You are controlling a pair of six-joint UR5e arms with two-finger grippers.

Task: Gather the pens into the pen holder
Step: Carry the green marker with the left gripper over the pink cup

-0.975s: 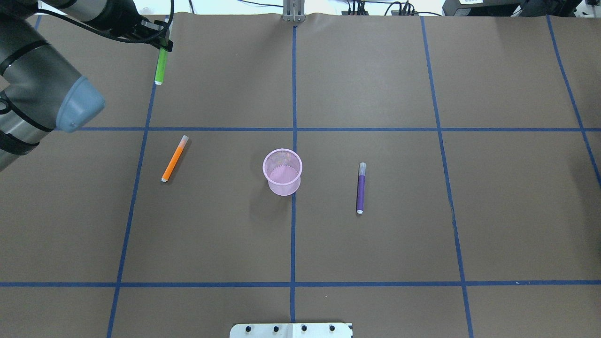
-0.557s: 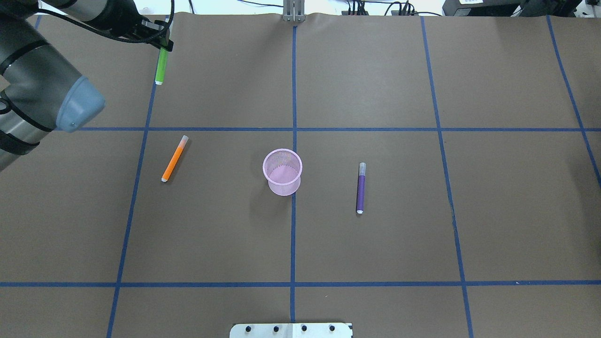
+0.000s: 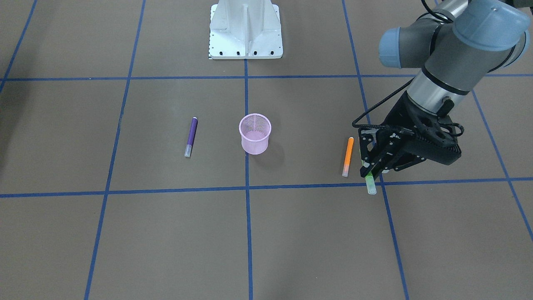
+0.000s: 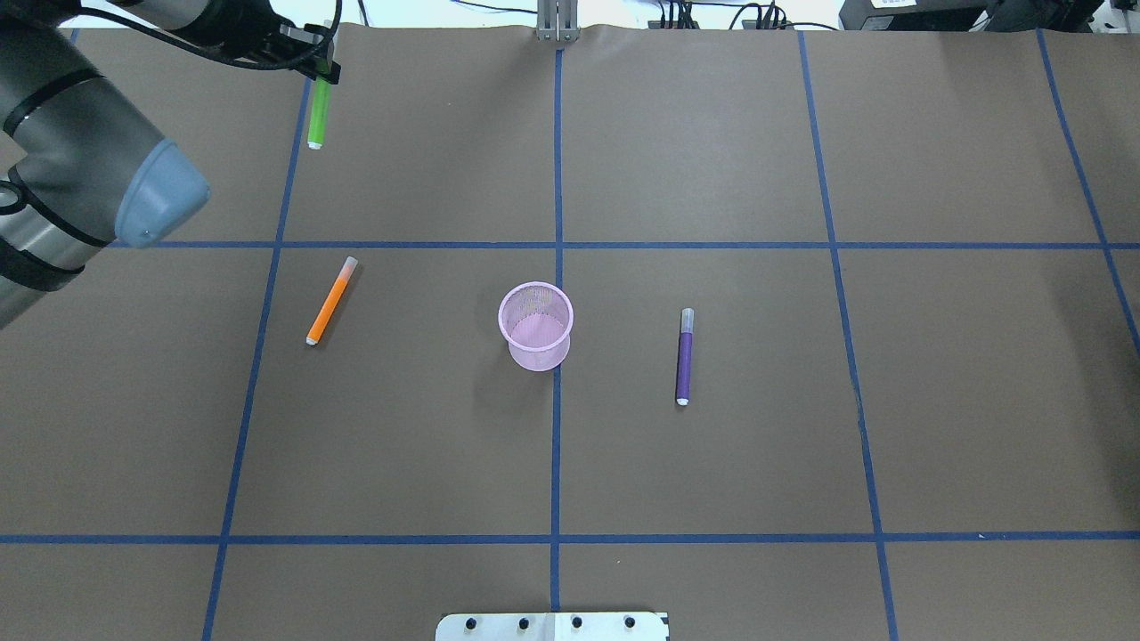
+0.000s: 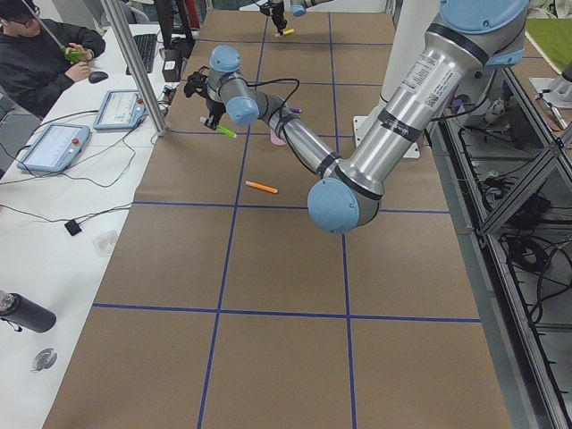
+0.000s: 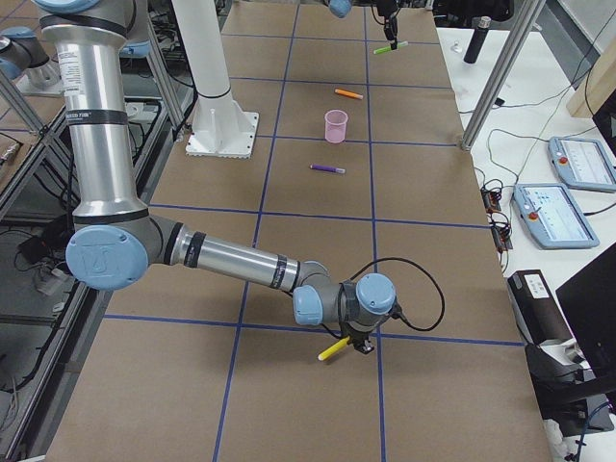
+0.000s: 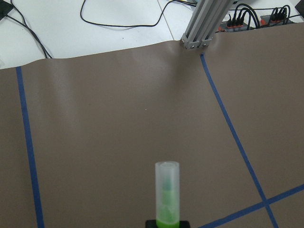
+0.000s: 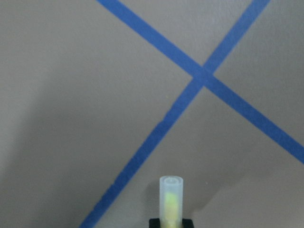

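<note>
I need to let go of the green pen with my left gripper inside the pink mesh pen holder (image 3: 254, 133) at the middle of the table.
The pink mesh pen holder (image 4: 535, 325) (image 3: 255, 133) stands upright at the table's middle. An orange pen (image 4: 331, 300) (image 3: 348, 156) lies to its left and a purple pen (image 4: 684, 356) (image 3: 191, 136) to its right, both flat on the brown paper. My left gripper (image 4: 322, 73) (image 3: 372, 168) is at the far left corner, shut on a green pen (image 4: 316, 116) (image 7: 167, 194) held off the table, cap end pointing away from the fingers. My right gripper (image 6: 358, 345), outside the overhead view, is shut on a yellow pen (image 8: 170, 199) (image 6: 334, 350) just above a tape crossing.
Blue tape lines divide the brown paper into squares. The white robot base (image 3: 245, 29) stands at the near edge, and an aluminium post (image 4: 557, 22) at the far edge. A person (image 5: 36, 54) sits at a side desk with tablets (image 5: 54, 143).
My left gripper has carried the green pen a little to the right and toward the far edge. The pen holder and the orange and purple pens have not moved.
</note>
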